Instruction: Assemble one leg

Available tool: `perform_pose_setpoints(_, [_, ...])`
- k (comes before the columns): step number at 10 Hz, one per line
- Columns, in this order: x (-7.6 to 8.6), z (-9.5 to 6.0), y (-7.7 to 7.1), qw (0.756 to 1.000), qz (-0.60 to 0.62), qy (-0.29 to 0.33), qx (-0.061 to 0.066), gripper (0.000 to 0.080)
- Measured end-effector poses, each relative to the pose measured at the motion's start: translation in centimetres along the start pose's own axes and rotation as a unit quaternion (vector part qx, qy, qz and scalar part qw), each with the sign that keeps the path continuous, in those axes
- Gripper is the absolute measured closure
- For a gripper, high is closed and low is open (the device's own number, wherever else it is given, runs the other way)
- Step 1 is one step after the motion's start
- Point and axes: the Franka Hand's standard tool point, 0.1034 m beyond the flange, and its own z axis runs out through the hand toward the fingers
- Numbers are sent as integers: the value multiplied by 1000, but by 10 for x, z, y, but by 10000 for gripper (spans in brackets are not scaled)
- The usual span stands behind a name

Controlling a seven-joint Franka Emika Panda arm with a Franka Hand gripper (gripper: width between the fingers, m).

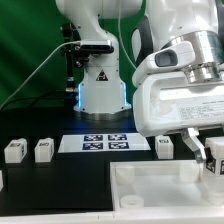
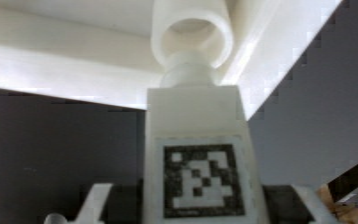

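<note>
The leg will be standing upright in the white piece's round corner socket (image 1: 213, 198) (image 2: 192, 40) when I let go of it there with my gripper.
My gripper (image 1: 211, 153) is shut on a leg (image 1: 215, 161), a small white block with a black-and-white tag, and holds it over the far right corner of the large white tray-like piece (image 1: 150, 188). In the wrist view the leg (image 2: 201, 140) stands between the two fingers (image 2: 99, 204) of the gripper (image 2: 202, 208). Its narrow round end points at a round corner socket (image 2: 202, 38) of the white piece (image 2: 69, 50). I cannot tell whether the end touches the socket. Three more legs stand on the black table: two at the exterior view's left (image 1: 14, 150) (image 1: 43, 150) and one near the gripper (image 1: 165, 146).
The marker board (image 1: 108, 143) lies flat on the table in front of the arm's base (image 1: 103, 95). A green backdrop hangs behind. The gripper body fills the exterior view's right side.
</note>
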Motion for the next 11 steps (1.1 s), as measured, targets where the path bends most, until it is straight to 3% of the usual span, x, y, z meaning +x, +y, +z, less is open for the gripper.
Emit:
perform_pose_setpoints(3, [0,-3,-1,1000,-1,-17,3,506])
perform_pose_setpoints(5, [0,-10,9,1000,-10,-24,0,506])
perform_pose_setpoints(8, [-12,-8,7,999,-21,-41,4,506])
perform_pose_setpoints(11, [-10,-6,-2,999,-27,-29,6,506])
